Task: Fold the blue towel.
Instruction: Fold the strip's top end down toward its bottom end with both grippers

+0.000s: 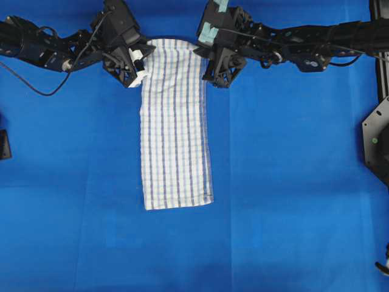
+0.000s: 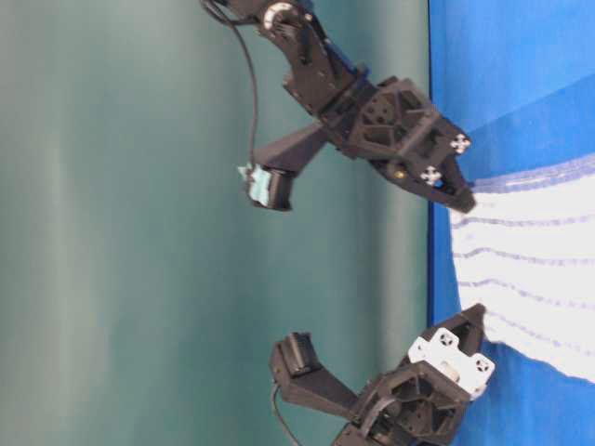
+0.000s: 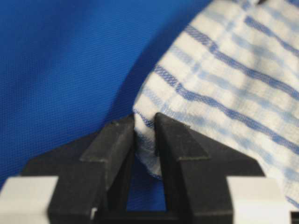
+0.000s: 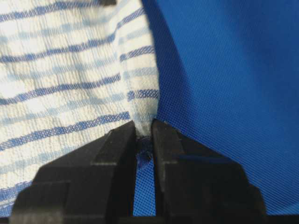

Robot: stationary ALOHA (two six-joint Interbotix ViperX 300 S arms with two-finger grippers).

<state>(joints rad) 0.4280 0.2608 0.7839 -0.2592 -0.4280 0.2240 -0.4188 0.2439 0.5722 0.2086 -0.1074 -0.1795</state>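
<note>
My right gripper is going to release the far hem on the blue-striped white towel's near corner (image 1: 210, 204) at its own side.
The towel (image 1: 175, 128), white with thin dark-blue and pale teal stripes, lies as a long narrow strip down the middle of the blue table cover. My left gripper (image 1: 141, 68) is shut on the towel's far left corner (image 3: 145, 135), the cloth pinched between its black fingers. At the far right corner (image 4: 142, 119) my right gripper (image 1: 209, 59) is shut on the hem. In the table-level view both grippers (image 2: 465, 200) (image 2: 479, 325) meet the towel's far edge (image 2: 530, 269). The near end rests flat.
A black arm base (image 1: 377, 140) stands at the right edge of the table. A small dark object (image 1: 5, 145) sits at the left edge. A cable (image 1: 36, 88) loops below the left arm.
</note>
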